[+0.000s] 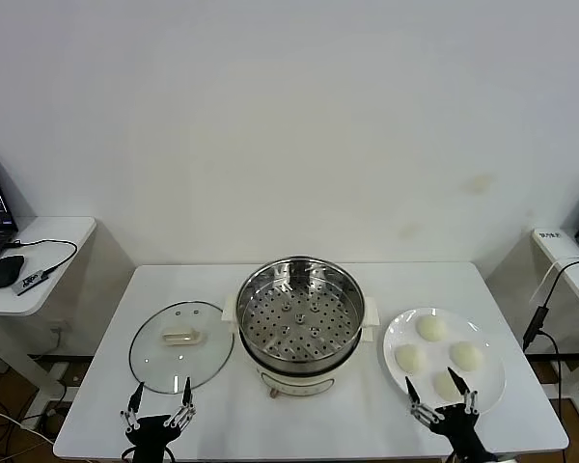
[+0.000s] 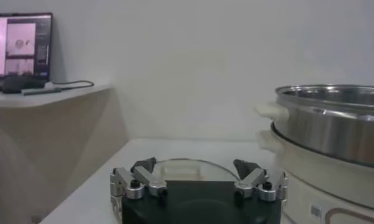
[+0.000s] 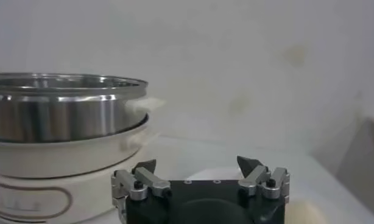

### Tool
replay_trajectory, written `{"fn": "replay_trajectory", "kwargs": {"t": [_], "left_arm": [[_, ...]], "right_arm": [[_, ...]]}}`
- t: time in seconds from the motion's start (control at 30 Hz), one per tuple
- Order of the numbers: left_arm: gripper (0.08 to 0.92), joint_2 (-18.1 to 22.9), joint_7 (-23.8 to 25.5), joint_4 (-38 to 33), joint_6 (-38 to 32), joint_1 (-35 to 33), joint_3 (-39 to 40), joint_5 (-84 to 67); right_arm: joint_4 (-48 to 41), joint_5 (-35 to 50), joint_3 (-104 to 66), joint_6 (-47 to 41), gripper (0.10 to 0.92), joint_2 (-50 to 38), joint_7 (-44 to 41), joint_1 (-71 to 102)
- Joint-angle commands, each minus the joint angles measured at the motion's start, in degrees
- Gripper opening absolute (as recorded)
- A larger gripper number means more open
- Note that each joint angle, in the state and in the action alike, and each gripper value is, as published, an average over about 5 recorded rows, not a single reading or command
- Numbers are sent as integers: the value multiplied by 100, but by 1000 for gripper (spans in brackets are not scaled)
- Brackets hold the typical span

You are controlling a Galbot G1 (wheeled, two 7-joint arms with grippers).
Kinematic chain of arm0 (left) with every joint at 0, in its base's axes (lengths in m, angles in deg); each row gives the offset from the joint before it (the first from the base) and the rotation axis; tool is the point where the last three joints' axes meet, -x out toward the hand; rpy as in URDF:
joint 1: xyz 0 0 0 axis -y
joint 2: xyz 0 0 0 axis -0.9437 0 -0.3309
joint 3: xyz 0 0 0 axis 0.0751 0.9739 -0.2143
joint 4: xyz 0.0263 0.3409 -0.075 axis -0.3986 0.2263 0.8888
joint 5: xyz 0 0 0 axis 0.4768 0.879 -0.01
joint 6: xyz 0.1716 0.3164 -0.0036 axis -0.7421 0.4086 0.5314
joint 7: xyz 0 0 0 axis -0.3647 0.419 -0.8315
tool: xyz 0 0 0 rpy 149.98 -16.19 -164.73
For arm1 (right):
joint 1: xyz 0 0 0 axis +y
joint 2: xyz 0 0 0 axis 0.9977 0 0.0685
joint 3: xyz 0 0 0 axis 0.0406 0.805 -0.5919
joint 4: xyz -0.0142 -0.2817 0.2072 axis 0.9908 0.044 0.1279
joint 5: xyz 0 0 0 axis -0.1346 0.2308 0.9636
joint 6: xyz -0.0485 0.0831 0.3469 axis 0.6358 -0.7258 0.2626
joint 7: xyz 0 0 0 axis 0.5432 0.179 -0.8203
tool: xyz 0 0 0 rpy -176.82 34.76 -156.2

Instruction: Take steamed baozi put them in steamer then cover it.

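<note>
The fingers of my right gripper need to close on the sides of the baozi (image 1: 431,326) farthest back on the white plate, the one nearest the wall.
The steel steamer (image 1: 300,318) with its perforated tray stands at the table's middle on a cream base; it also shows in the left wrist view (image 2: 333,131) and the right wrist view (image 3: 65,122). Several cream-white baozi (image 1: 431,328) lie on a white plate (image 1: 489,391) to its right. The glass cover (image 1: 180,345) with a cream handle lies flat to its left and shows in the left wrist view (image 2: 181,169). My left gripper (image 1: 161,396) is open at the front edge, just before the cover. My right gripper (image 1: 442,389) is open at the plate's front rim, empty.
The white table (image 1: 367,424) stands against a plain wall. A side desk (image 1: 39,241) at the left holds a laptop and a mouse. Another desk (image 1: 569,260) with cables stands at the right.
</note>
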Motion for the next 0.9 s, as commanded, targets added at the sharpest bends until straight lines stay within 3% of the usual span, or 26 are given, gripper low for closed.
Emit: {"fn": "replay_trajectory", "kwargs": {"t": [0.03, 0.43, 0.9], "left_arm": [[823, -29, 76, -45, 152, 46, -3, 348], [823, -142, 82, 18, 166, 307, -3, 442], [823, -152, -81, 172, -94, 424, -110, 1125]], "right_arm": [[-361, -2067, -617, -191, 823, -657, 314, -894], [-1155, -3952, -628, -1064, 823, -2253, -1259, -2500], [-2883, -3742, 1969, -989, 823, -4430, -4306, -4765]]}}
